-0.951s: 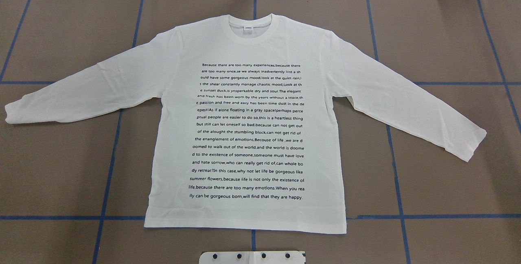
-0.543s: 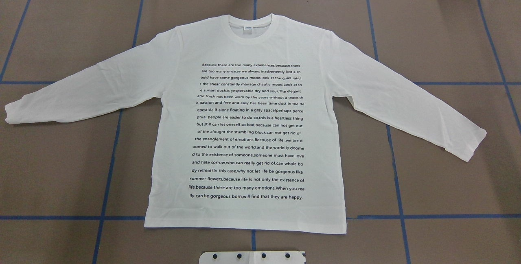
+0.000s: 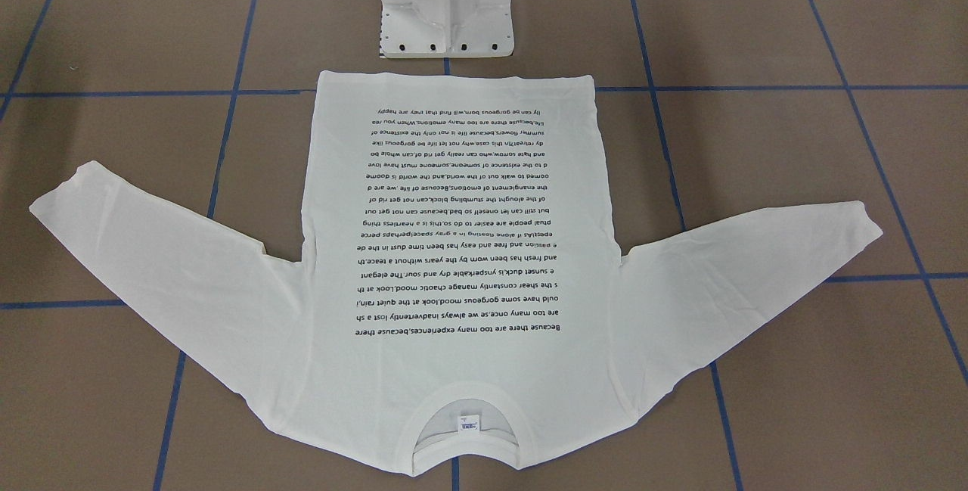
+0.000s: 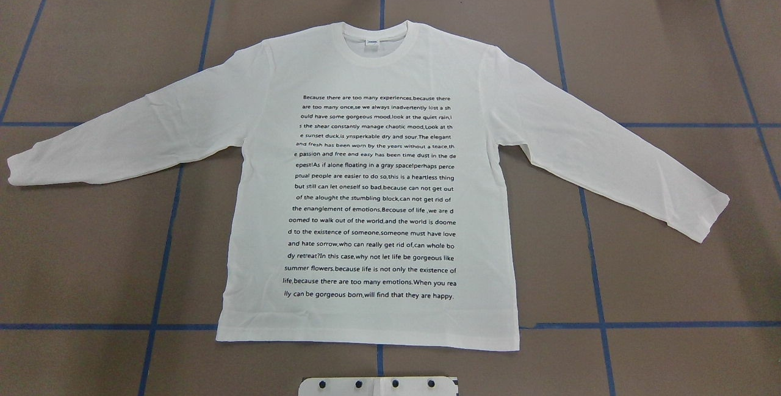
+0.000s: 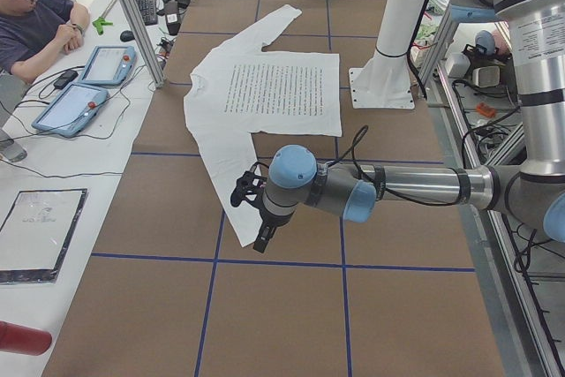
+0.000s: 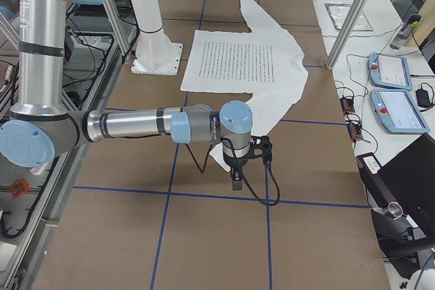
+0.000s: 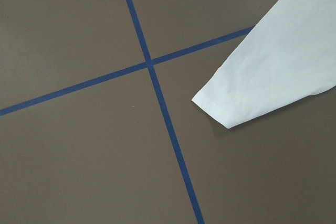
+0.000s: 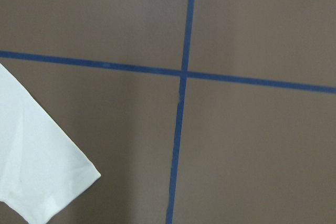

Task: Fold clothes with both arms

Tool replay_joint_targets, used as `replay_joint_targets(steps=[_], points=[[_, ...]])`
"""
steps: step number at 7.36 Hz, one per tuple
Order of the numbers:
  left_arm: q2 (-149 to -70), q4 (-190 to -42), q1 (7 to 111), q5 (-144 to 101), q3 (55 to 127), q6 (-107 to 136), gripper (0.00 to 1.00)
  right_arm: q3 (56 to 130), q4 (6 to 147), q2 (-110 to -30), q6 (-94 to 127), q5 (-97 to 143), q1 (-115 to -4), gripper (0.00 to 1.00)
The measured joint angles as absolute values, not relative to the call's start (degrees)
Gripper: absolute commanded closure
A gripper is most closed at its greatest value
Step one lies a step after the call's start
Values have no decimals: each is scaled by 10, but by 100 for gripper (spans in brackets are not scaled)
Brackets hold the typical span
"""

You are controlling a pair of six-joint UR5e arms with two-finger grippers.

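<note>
Next, I close my right gripper on the collar-side corner of the nearby cuff (image 3: 38,209) (image 8: 96,175) of the white long-sleeved T-shirt.
The white long-sleeved T-shirt (image 4: 372,188) lies flat and face up on the brown table, sleeves spread, collar away from the robot; it also shows in the front-facing view (image 3: 454,249). My left gripper (image 5: 261,237) hangs above the table by the left sleeve cuff (image 7: 273,66). My right gripper (image 6: 236,180) hangs above the table by the right sleeve cuff (image 8: 37,171). Both grippers show only in the side views, so I cannot tell whether they are open or shut. Neither arm shows in the overhead view.
The white pedestal base (image 3: 446,14) stands just behind the shirt's hem. Blue tape lines (image 4: 165,231) grid the table. An operator (image 5: 35,15) sits at a side bench with tablets (image 5: 75,103).
</note>
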State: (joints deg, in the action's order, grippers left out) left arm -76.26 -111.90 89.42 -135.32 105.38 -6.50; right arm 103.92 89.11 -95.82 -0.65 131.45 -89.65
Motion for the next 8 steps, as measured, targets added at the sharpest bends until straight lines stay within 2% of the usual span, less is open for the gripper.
replay_joint_targets(steps=[2, 4, 6, 7, 8], points=[[-794, -1214, 899, -1352, 1037, -62, 0, 1034, 823, -940, 9, 1319, -896, 0], [-800, -1241, 900, -1354, 1031, -63, 0, 1034, 742, -956, 44, 1324, -880, 0], [-797, -1244, 900, -1356, 1030, -64, 0, 1031, 603, -980, 221, 1302, -798, 0], [-796, -1245, 901, -1356, 1030, -64, 0, 1030, 525, -995, 333, 1257, -734, 5], [-795, -1245, 901, -1356, 1031, -65, 0, 1028, 466, -1010, 422, 1206, -671, 15]])
